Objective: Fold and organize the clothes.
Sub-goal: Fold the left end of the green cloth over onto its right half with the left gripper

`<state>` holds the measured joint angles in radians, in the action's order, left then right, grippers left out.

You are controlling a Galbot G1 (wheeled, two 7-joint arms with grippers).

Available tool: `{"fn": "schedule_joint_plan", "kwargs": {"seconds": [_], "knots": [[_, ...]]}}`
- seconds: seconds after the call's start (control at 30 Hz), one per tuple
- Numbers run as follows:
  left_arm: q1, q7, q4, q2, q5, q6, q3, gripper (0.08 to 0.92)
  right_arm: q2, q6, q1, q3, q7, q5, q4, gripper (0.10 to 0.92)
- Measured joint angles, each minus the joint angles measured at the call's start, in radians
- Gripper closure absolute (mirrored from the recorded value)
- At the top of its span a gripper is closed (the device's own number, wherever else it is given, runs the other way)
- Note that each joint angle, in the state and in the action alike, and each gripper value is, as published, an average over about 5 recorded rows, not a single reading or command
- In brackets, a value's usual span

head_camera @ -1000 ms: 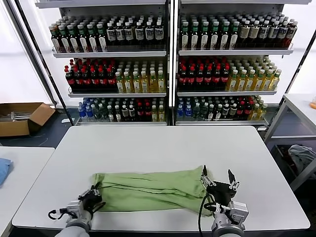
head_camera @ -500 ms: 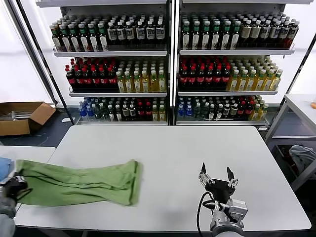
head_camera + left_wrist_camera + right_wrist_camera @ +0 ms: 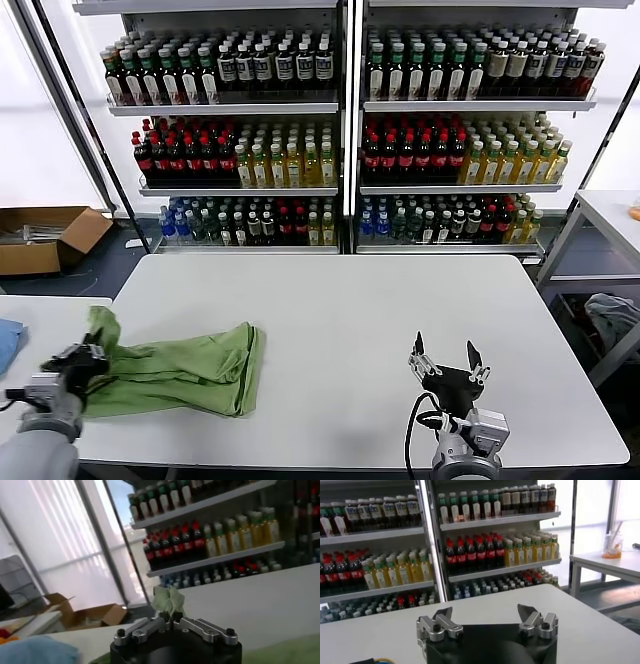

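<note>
I will lay the light green shirt's pinched end on top of the shirt's opposite end [image 3: 232, 362] with my left gripper.
The light green shirt [image 3: 180, 365] lies folded in a long bunch at the white table's [image 3: 330, 320] left edge. My left gripper [image 3: 88, 354] is shut on its left end, which stands up in a small peak, seen pinched between the fingertips in the left wrist view [image 3: 169, 600]. My right gripper [image 3: 446, 355] is open and empty near the table's front right, well apart from the shirt; it also shows in the right wrist view [image 3: 486, 614]. The shirt's checkered print and buttons are hidden.
A second white table [image 3: 40, 330] stands at the left with a blue cloth [image 3: 6, 340] on it. Shelves of bottles [image 3: 340, 130] fill the back. A cardboard box [image 3: 45, 238] lies on the floor at left. A grey-blue bundled cloth [image 3: 612, 315] sits at the right.
My left gripper has dragged the shirt from the table's front middle to its left edge and raised its end. My right gripper stays open in place.
</note>
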<state>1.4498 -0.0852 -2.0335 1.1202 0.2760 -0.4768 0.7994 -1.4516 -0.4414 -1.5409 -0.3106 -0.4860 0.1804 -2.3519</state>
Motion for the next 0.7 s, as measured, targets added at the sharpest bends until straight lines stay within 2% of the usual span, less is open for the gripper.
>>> {"fn": "schedule_joint_plan", "kwargs": {"seconds": [0.27,0.7], "knots": [[-0.029,-0.011,-0.017,0.092,-0.043,-0.022,-0.172,0.911,-0.008,0.026,-0.04,-0.005,0.007,-0.011,-0.001,0.203],[-0.085,0.001,0.005,0.146,-0.078,-0.033,-0.307,0.911,-0.023,0.061,-0.094,-0.001,0.01,-0.034,0.002,0.203]]}}
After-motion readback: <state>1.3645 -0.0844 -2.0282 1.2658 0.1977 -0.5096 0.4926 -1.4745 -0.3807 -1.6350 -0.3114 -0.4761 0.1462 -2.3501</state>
